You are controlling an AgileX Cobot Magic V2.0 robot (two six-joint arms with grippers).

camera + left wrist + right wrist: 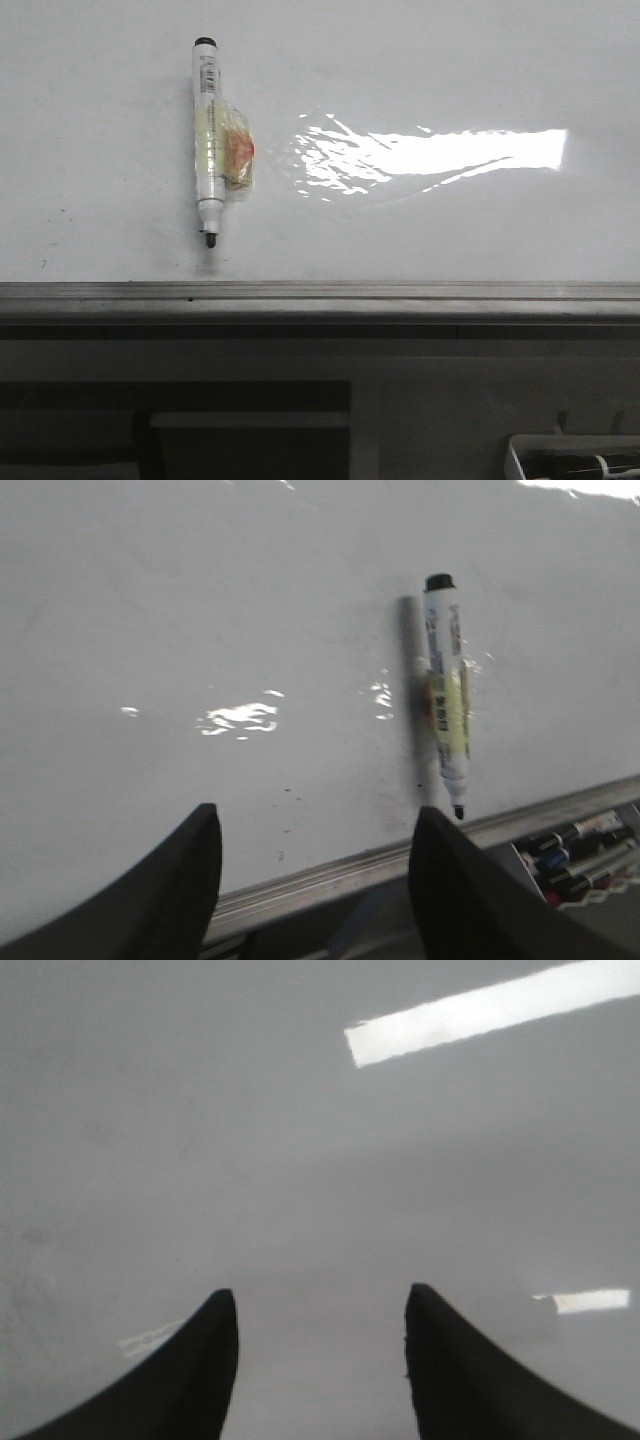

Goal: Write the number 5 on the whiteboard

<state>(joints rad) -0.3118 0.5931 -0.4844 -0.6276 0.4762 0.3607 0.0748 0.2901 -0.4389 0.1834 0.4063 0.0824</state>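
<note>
Next, I should move my left gripper to the white marker (210, 138) and close it there, so I can then pass the marker to my right gripper for writing.
The whiteboard (450, 60) is glossy white with a bright glare patch and a grey metal edge rail (320, 292). No number 5 shows on it. A white marker (209, 140) with a black tip and a yellow-orange wrap lies on the board at the left, tip toward the rail. It also shows in the left wrist view (446, 690). My left gripper (315, 830) is open and empty over the board's rail edge, the marker beyond its one finger. My right gripper (322, 1305) is open and empty over bare board (300, 1160). Neither gripper shows in the front view.
A dark grey panel with a rectangular recess (175, 420) lies in front of the rail. A tray of several markers (580, 855) sits in front of the rail; a white tray corner (570, 455) shows at the front right. Tiny dark specks (290, 795) dot the board.
</note>
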